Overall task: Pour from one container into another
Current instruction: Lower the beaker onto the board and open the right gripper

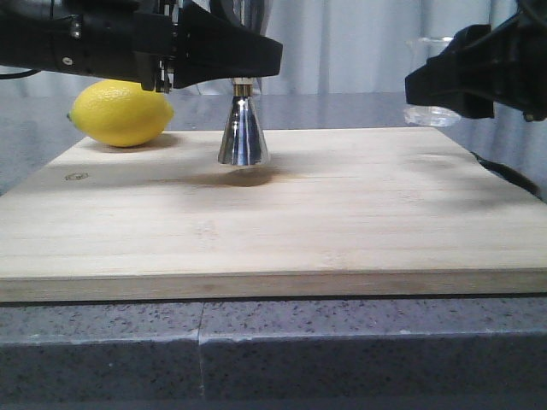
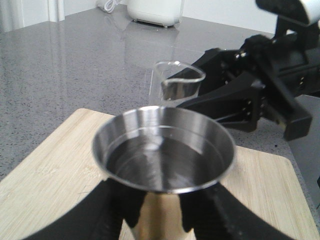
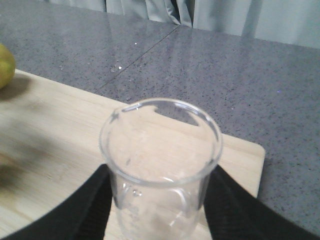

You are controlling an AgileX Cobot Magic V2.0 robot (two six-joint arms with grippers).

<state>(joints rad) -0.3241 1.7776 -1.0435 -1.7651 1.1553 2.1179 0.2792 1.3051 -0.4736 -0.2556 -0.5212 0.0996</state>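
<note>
Next, my right gripper sets the clear glass beaker on the wooden board's back corner (image 1: 413, 157) away from the yellow lemon.
The steel jigger (image 1: 243, 135) is upright over the back of the wooden board, its gold waist just under my left gripper (image 1: 214, 53). That gripper (image 2: 162, 212) is shut on the jigger (image 2: 165, 152) low on its upper cup, which seems to hold clear liquid. Its base hangs just above the board. The clear glass beaker (image 1: 430, 114) hangs upright above the board's far right corner, with my right gripper (image 1: 468, 79) shut on it. In the right wrist view the black fingers (image 3: 95, 200) press both sides of the beaker (image 3: 160, 150), which looks empty.
A yellow lemon (image 1: 121, 112) lies at the back left of the wooden board (image 1: 273, 231), which rests on a grey speckled counter (image 1: 342, 350). A white appliance (image 2: 152, 11) stands far back on the counter. The beaker (image 2: 179, 84) is beyond the jigger, to its right.
</note>
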